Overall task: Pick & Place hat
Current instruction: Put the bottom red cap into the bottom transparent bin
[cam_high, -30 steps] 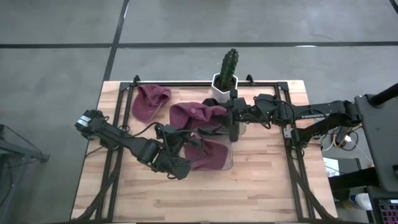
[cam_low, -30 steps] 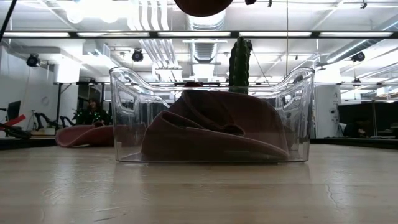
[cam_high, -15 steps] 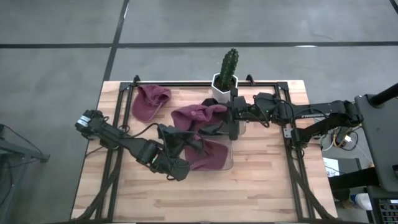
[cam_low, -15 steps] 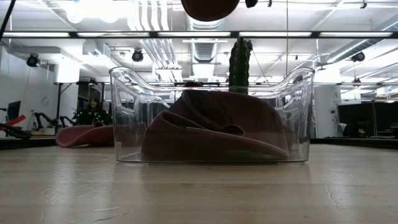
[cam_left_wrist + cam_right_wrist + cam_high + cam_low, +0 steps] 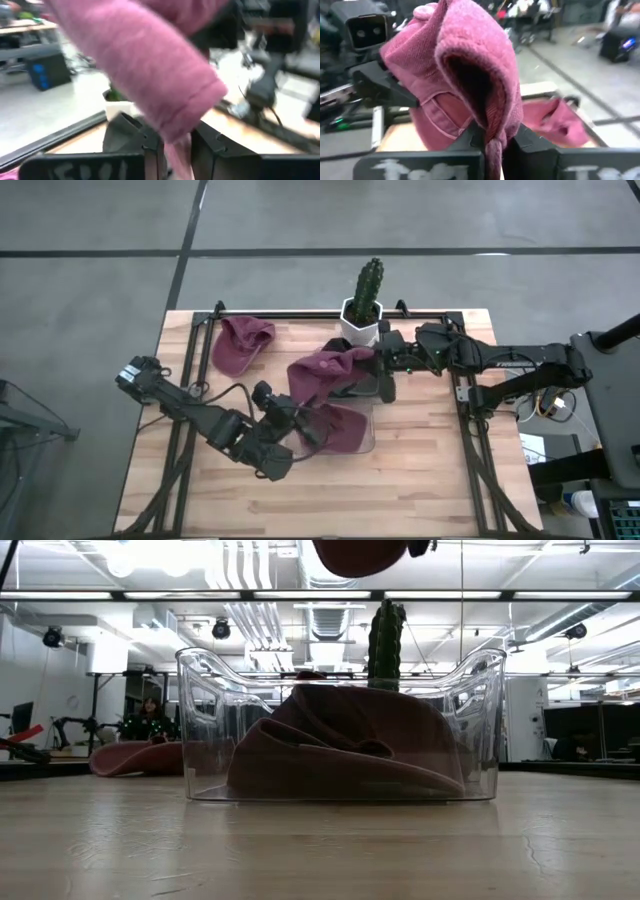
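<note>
Next, my right gripper releases the maroon hat, which hangs above the clear bin now, on top of the other maroon hat inside the clear bin [image 5: 326,429].
A maroon hat [image 5: 325,370] hangs in the air between both grippers, above a clear bin [image 5: 200,720]; the low view shows only its underside [image 5: 360,555]. My right gripper [image 5: 378,368] is shut on it from the right, my left gripper [image 5: 305,408] from the near-left. A second maroon hat [image 5: 350,755] lies on the bin's floor [image 5: 345,430]. A third hat [image 5: 243,345] rests flat on the table's far left. My left gripper pinches a fold of the hat's cloth [image 5: 176,142] between its two fingers, coming from the near-left and slanting up; the hat bulges above the fingers, clear of the table. My right gripper pinches the hat's rolled edge [image 5: 492,142] between its two fingers, coming level from the table's right; the hat's crown [image 5: 470,55] stands beyond the fingers, lifted clear.
A cactus in a white pot [image 5: 362,308] stands at the far edge, close behind the held hat. Black rails [image 5: 470,430] run along the table's sides. Bare wood [image 5: 300,500] lies near the front edge.
Both grippers keep hold of the hat and have carried it slightly toward the table's right, above the bin. The right gripper has drawn back to the right, and the left arm's wrist has shifted toward the near edge.
</note>
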You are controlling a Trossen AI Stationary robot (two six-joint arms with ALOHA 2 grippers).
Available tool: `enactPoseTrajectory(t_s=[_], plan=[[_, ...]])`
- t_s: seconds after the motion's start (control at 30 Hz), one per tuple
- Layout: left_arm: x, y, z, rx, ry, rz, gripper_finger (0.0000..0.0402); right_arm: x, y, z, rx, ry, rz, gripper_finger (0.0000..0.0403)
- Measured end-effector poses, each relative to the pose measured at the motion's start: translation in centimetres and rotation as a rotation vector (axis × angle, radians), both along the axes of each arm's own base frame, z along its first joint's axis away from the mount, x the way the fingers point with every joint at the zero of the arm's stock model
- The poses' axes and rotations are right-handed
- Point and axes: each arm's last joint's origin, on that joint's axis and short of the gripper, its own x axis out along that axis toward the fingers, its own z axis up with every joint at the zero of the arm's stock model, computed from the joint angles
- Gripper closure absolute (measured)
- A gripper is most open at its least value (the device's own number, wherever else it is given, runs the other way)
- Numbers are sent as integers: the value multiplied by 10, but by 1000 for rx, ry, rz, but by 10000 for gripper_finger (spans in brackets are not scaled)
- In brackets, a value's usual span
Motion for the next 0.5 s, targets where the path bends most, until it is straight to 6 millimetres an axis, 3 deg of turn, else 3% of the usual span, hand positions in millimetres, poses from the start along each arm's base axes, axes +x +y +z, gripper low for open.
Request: enactPoseTrajectory(t_s=[0.3, 0.5], plan=[[-19, -6, -11, -177, 307, -335, 338, -10, -11, -23, 298, 259, 228, 391], [-36, -12, -19, -224, 425, -351, 338, 2, -14, -48, 398, 425, 275, 391]])
